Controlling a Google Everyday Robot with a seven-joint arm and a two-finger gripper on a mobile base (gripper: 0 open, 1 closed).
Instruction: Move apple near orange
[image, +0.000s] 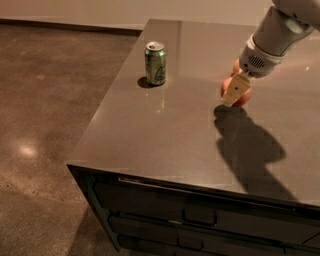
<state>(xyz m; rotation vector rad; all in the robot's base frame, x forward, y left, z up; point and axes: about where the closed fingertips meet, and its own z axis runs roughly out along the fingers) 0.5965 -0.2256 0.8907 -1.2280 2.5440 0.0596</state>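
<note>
Next, my gripper releases the red apple on the dark tabletop (253, 81) just in front of the orange.
The red apple (245, 98) is between the fingers of my gripper (237, 96) at the right of the dark tabletop (165, 130). One tan finger (233, 91) crosses the front of it. The gripper is shut on the apple, which is at or just above the surface with its shadow right beneath. The orange (236, 65) shows as a small sliver just behind the apple, mostly hidden by my white wrist (267, 47). Apple and orange are very close together.
A green soda can (155, 62) stands upright at the far left of the tabletop. The cabinet has dark drawers (200, 217) along its front. A brown polished floor (45, 100) lies to the left, beyond the table's left edge.
</note>
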